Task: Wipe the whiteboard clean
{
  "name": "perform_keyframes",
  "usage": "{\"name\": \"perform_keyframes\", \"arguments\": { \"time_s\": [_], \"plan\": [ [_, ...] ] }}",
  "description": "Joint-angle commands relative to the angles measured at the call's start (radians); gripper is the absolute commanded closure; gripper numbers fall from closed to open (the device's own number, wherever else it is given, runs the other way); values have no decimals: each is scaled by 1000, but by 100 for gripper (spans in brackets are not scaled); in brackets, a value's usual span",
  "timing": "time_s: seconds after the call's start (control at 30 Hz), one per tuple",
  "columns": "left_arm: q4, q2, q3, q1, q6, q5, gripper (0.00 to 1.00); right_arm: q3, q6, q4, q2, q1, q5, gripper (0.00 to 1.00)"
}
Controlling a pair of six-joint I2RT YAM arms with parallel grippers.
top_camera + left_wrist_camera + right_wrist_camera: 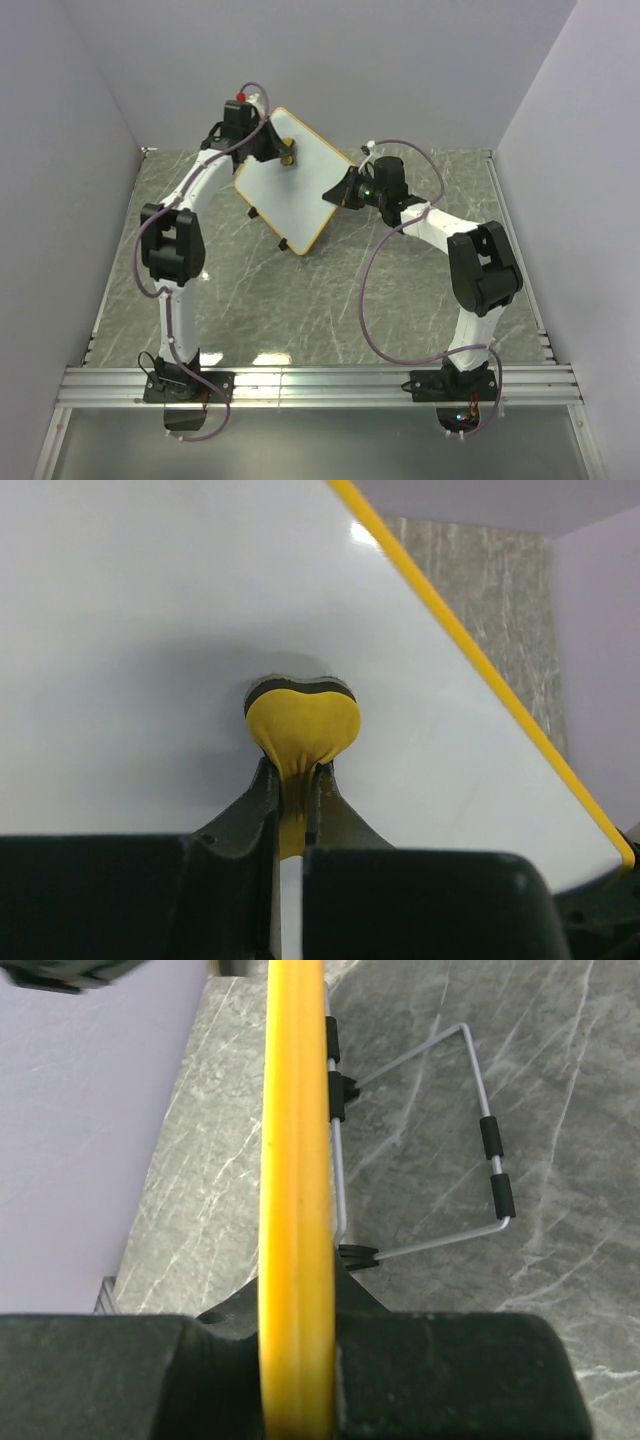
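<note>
Next, I let go of the eraser, now pressed flat against the board face, with my left gripper on the grey marble tabletop [240, 251] next to the whiteboard's black clips.
The whiteboard [288, 180], white with a thin orange-yellow frame, is held tilted above the table; its face shows no scribbles. My right gripper [342, 190] is shut on its right edge; the right wrist view looks along the yellow frame [295, 1160] between the jaws, with the wire stand [470, 1140] folded out behind. My left gripper [283, 152] is shut on a small yellow-and-black eraser [302, 720], squeezed and pressed flat against the white board face [150, 630] near its top edge.
A grey marble-patterned tabletop [330, 290] lies under the board, walled by pale lilac panels at the left, back and right. An aluminium rail [320, 385] carries both arm bases at the near edge. Purple cables loop beside each arm.
</note>
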Motion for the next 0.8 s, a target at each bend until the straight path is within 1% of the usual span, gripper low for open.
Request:
{"name": "perform_keyframes", "arguments": {
  "time_s": [0.0, 0.13, 0.27, 0.37, 0.43, 0.47, 0.53, 0.57, 0.6, 0.7, 0.73, 0.77],
  "plan": [
    [-31, -141, -45, 83, 17, -7, 100, -100, -144, -368, 92, 72, -63, 100],
    [-93, -230, -139, 128, 63, -67, 100, -109, -137, -363, 91, 74, -40, 100],
    [-158, -285, -251, 149, 84, -195, 100, -129, -126, -351, 80, 72, -17, 100],
    [-207, -313, -382, 154, 84, -280, 100, -161, -114, -331, 65, 72, -5, 100],
    [-207, -337, -454, 155, 71, -291, 100, -169, -104, -328, 57, 72, 1, 100],
    [-201, -345, -522, 155, 70, -286, 100, -177, -101, -326, 54, 72, 1, 100],
    [-195, -366, -582, 155, 61, -282, 100, -190, -94, -313, 37, 74, 4, 100],
    [-195, -373, -632, 155, 59, -285, 100, -206, -91, -308, 30, 74, 6, 97],
    [-186, -388, -659, 155, 51, -292, 100, -213, -88, -302, 16, 72, 12, 86],
    [-161, -415, -745, 155, 47, -305, 100, -241, -85, -290, -12, 72, 26, 71],
    [-157, -420, -760, 154, 47, -303, 100, -247, -85, -288, -19, 74, 30, 64],
    [-155, -423, -784, 154, 48, -305, 100, -256, -85, -287, -26, 74, 30, 62]
  ]
}}
